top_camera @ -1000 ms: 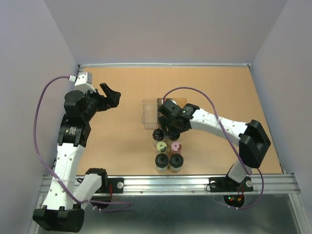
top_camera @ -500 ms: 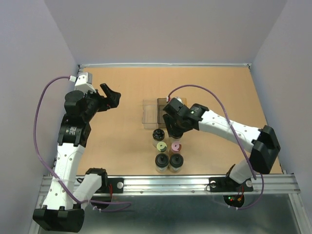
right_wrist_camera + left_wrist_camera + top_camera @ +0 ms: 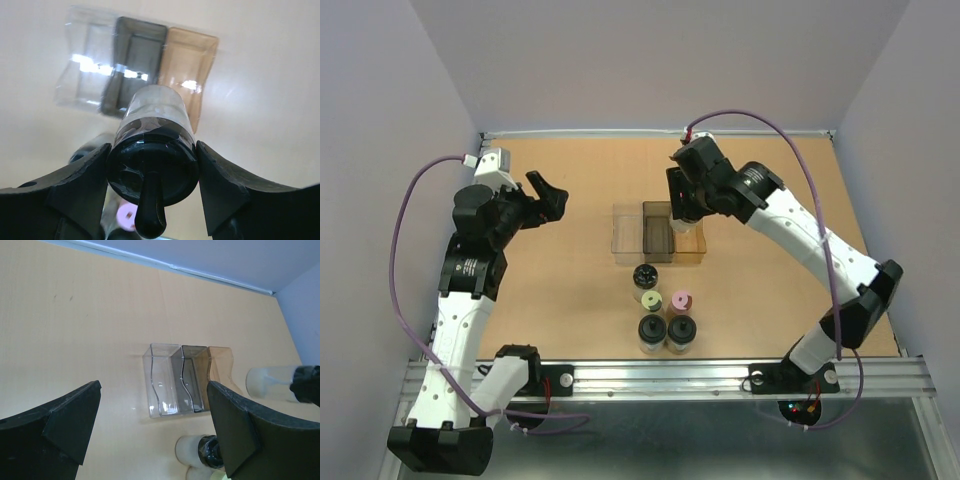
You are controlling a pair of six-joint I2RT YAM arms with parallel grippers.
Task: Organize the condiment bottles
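The black-capped jar, now held in the air over that compartment, will go down in the back end of the rack's amber compartment (image 3: 684, 221) (image 3: 190, 51), set there by my right gripper.
My right gripper (image 3: 686, 203) is shut on a black-capped jar (image 3: 152, 167) and holds it in the air over the amber right compartment of the three-compartment rack (image 3: 626, 236). The jar's clear body (image 3: 688, 224) shows just below the fingers. Five jars stand in front of the rack: a black-capped one (image 3: 645, 275), a yellow-green one (image 3: 652, 300), a pink one (image 3: 681, 300) and two more black-capped ones (image 3: 651, 328) (image 3: 681, 328). My left gripper (image 3: 548, 195) is open and empty, up in the air left of the rack. The rack's compartments (image 3: 172, 382) look empty.
A raised rim runs along the table's back edge (image 3: 660, 133), and grey walls close in the left and right sides. The metal rail with the arm bases (image 3: 660, 378) lies just in front of the jar group.
My right gripper has lifted a black-capped jar out of the group and carried it back and up over the rack's right end. The left arm has not moved.
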